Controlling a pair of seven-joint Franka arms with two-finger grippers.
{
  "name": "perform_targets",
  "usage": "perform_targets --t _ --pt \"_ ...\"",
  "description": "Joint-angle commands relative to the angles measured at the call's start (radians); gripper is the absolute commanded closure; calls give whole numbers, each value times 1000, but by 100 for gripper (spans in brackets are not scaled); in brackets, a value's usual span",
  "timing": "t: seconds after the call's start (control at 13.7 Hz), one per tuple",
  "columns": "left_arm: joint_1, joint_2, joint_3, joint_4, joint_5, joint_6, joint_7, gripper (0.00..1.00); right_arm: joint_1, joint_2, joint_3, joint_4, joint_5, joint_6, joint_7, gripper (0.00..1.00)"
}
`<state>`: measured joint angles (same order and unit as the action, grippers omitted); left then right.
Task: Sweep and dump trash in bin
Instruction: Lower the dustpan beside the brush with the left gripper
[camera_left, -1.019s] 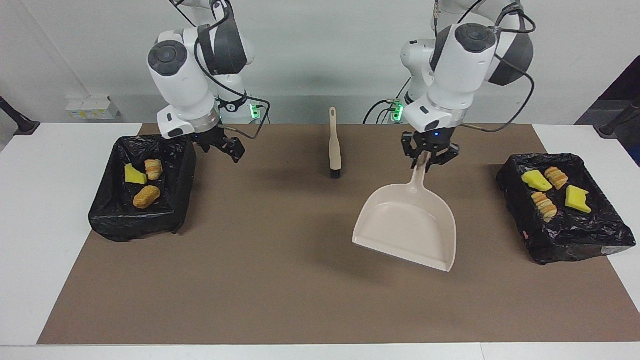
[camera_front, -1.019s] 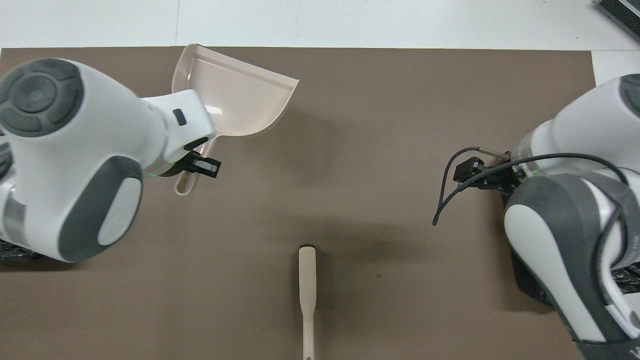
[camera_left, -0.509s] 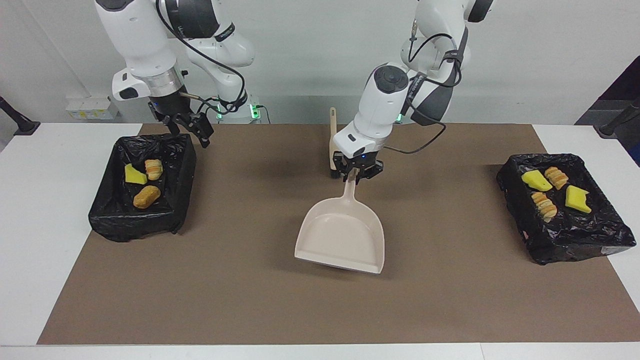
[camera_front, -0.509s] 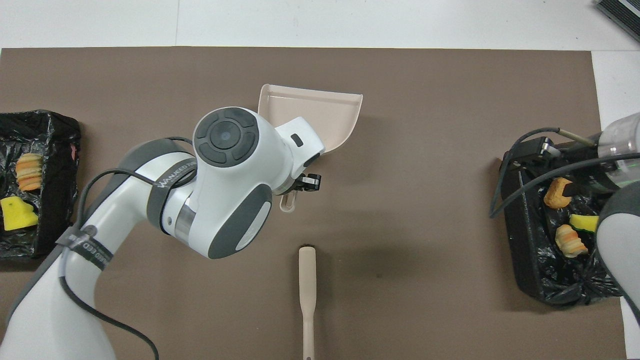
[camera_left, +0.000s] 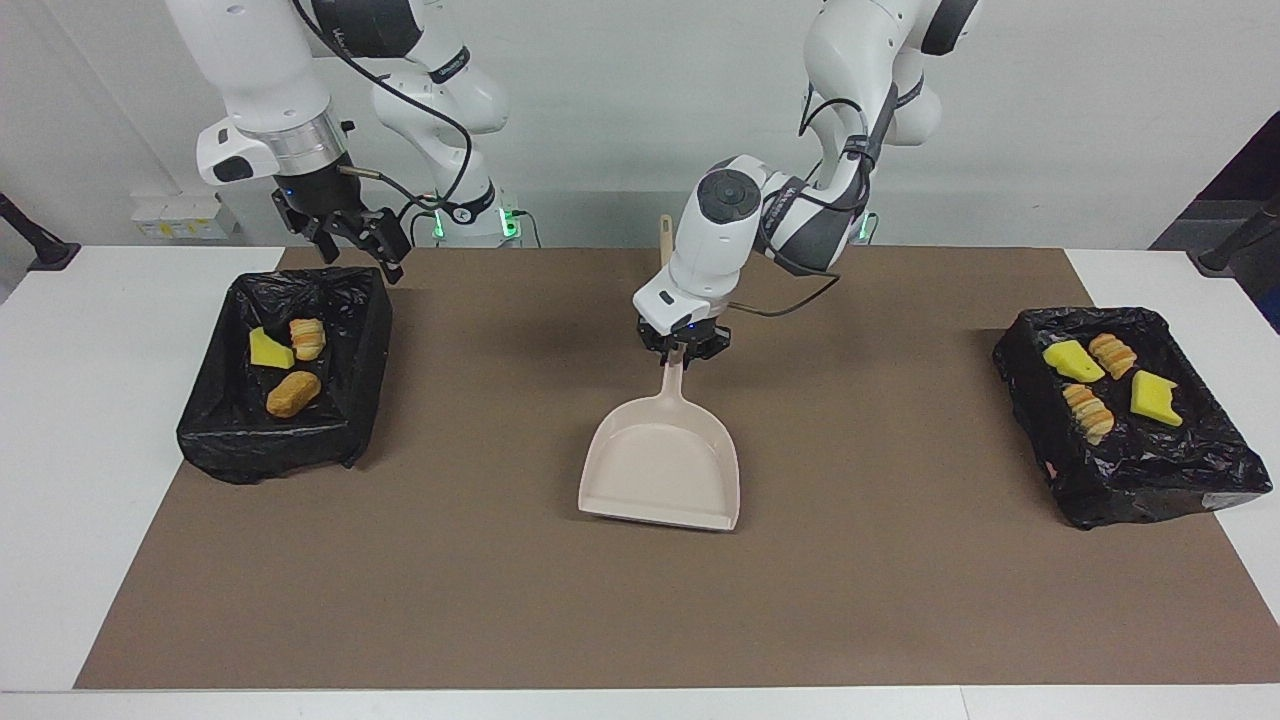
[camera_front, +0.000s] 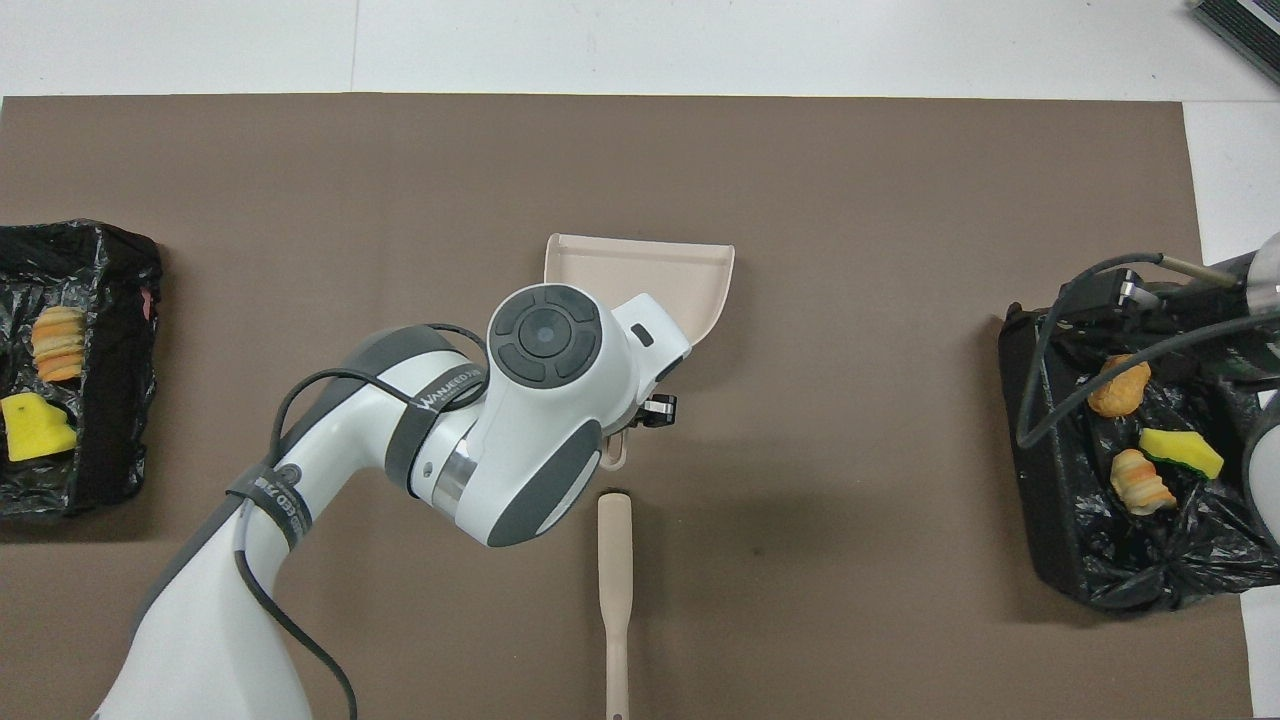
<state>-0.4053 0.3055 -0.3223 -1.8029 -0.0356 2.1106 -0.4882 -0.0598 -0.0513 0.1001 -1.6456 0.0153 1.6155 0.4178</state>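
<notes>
Next, my left gripper sets the beige dustpan, now low at the mat's middle, down on the brown mat and lets go of it there, end to end with the beige brush (camera_front: 630, 348).
My left gripper (camera_left: 683, 352) is shut on the handle of the beige dustpan (camera_left: 662, 470), whose empty pan sits low at the middle of the brown mat, mouth pointing away from the robots. Trash lies in two black-lined bins. The bin (camera_left: 260, 450) at the right arm's end holds a yellow sponge chunk (camera_left: 268, 350) and two bread-like lumps (camera_left: 293, 393). The bin (camera_left: 1150, 495) at the left arm's end holds several scraps (camera_left: 1087, 408). My right gripper (camera_left: 357, 252) hangs open and empty over that first bin's edge nearest the robots.
The beige brush (camera_front: 614, 590) lies on the mat nearer to the robots than the dustpan (camera_front: 640, 280), handle toward the robots; the left arm hides most of it in the facing view. White table borders the brown mat (camera_left: 500, 600).
My left gripper has carried the dustpan from near the left arm's end to the middle of the mat and lowered it. The right arm has risen and moved outward toward the bin at its end.
</notes>
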Motion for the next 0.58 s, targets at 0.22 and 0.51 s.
perform_targets --t 0.22,0.51 --pt "-36 -19 20 -72 42 65 -105 100 -14 54 7 84 -63 -40 -114 0" --pt "-44 -19 20 -73 45 84 -220 100 -12 56 7 84 -67 -33 -148 0"
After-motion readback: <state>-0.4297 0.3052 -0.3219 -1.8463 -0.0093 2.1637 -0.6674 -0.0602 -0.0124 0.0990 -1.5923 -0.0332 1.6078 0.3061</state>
